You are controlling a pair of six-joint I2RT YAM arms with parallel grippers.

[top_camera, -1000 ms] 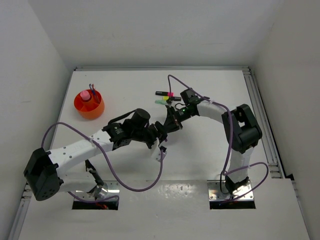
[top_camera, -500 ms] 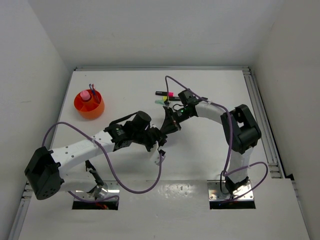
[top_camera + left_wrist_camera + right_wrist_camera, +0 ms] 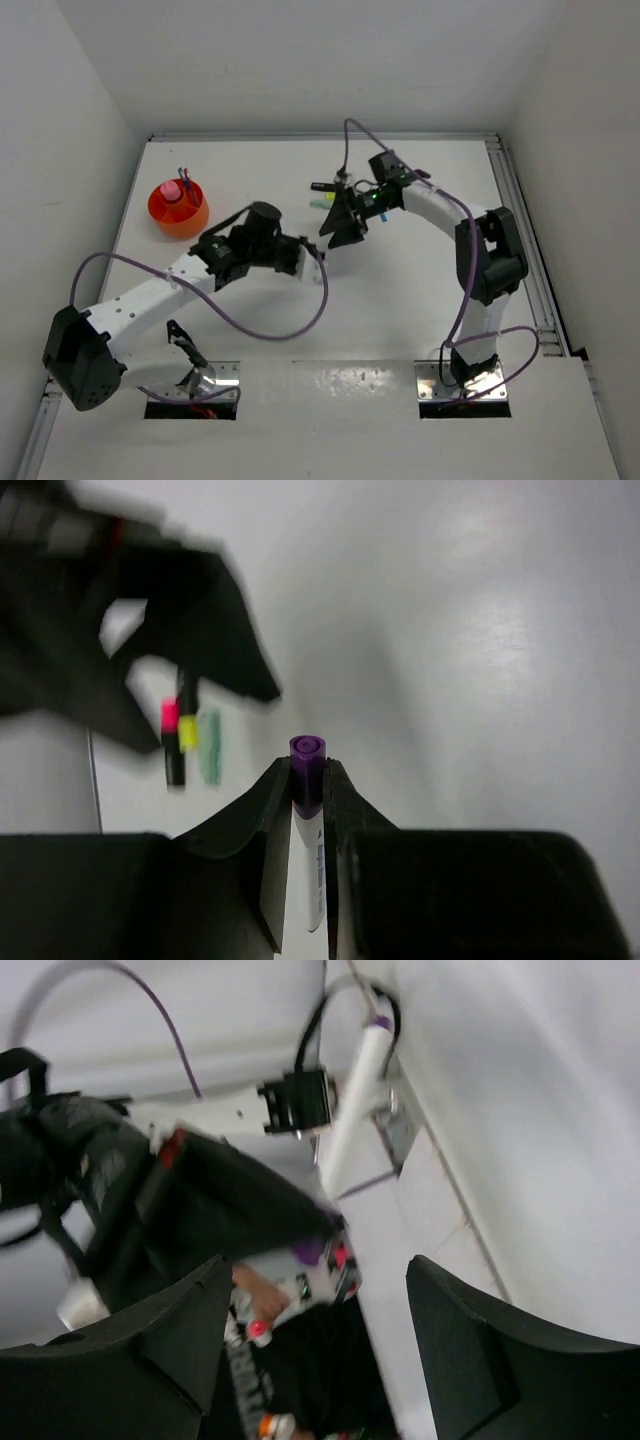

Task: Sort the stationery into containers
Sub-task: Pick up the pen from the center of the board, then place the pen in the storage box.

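The robot's left gripper should set the white pen down in the orange bowl's front section (image 3: 190, 209), beside the pink chunky item. The pen is now upright above the table.
My left gripper (image 3: 316, 256) is shut on a white pen with a purple tip (image 3: 307, 770), which stands upright between its fingers above the table. Just beyond it, my right gripper (image 3: 338, 231) is open and apart from the pen; in the right wrist view its fingers (image 3: 170, 1345) spread wide, with the purple tip (image 3: 307, 1252) seen between them. Two black highlighters, one with a pink end and one with a yellow end (image 3: 175, 742), and a green one (image 3: 209, 746) lie side by side behind the right gripper. The orange bowl (image 3: 190, 220) at the far left holds a pink chunky item (image 3: 171, 189) and thin pens.
The two black highlighters (image 3: 321, 187) and the green one (image 3: 319, 203) lie at the middle back of the white table. Purple cables loop from both arms. White walls close in the table on three sides.
The right gripper opened, let go of the pen and drew back toward the highlighters. The left gripper closed on the pen and carried it left and away from the near edge.
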